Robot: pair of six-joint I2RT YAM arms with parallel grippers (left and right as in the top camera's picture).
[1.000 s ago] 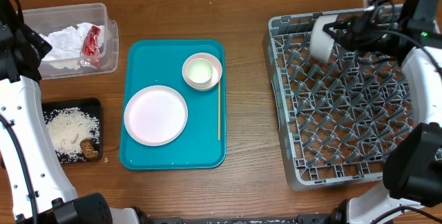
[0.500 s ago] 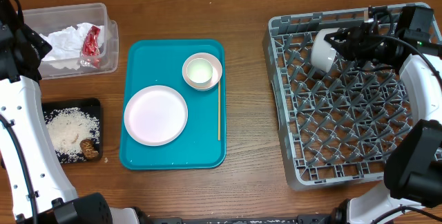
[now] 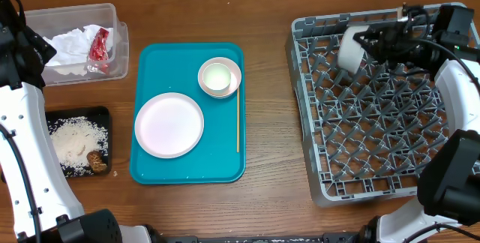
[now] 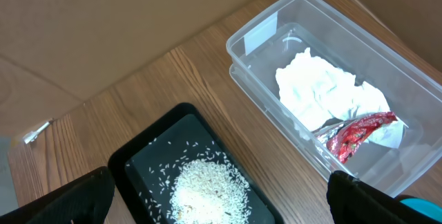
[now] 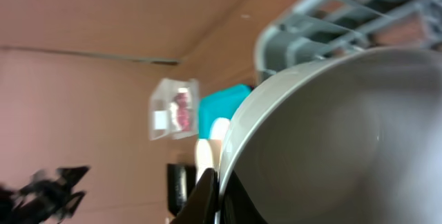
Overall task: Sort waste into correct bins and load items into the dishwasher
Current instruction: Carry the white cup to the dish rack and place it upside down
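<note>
The light grey bowl will be let go by my right gripper among the grey dish rack's far wires point(image 3: 368, 75), toward the side of the teal tray. The bowl is now tilted over the rack's corner.
My right gripper point(image 3: 370, 42) is shut on the rim of the light grey bowl point(image 3: 350, 49) and holds it tilted on its side over the far left corner of the grey dish rack point(image 3: 322, 183). In the right wrist view the bowl point(image 5: 331, 134) fills the lower right of the frame, with the fingers point(image 5: 217, 189) pinching its edge. The pale pink plate point(image 3: 169, 124), the pink bowl point(image 3: 220, 77) with a small white cup inside it, and the wooden stick point(image 3: 238, 119) lie on the teal tray point(image 3: 187, 169). My left gripper point(image 4: 221, 210) is open and empty above the black tray point(image 4: 148, 158).
The clear tub point(image 3: 75, 12) at the far left holds the white napkin point(image 3: 69, 46) and the red wrapper point(image 3: 98, 46). The black tray point(image 3: 79, 112) holds rice crumbs point(image 3: 75, 142) and a brown lump point(image 3: 95, 159). The left arm runs along the left edge.
My right gripper has moved the grey bowl a little toward the front and down into the rack's far left corner. The left arm has not moved.
</note>
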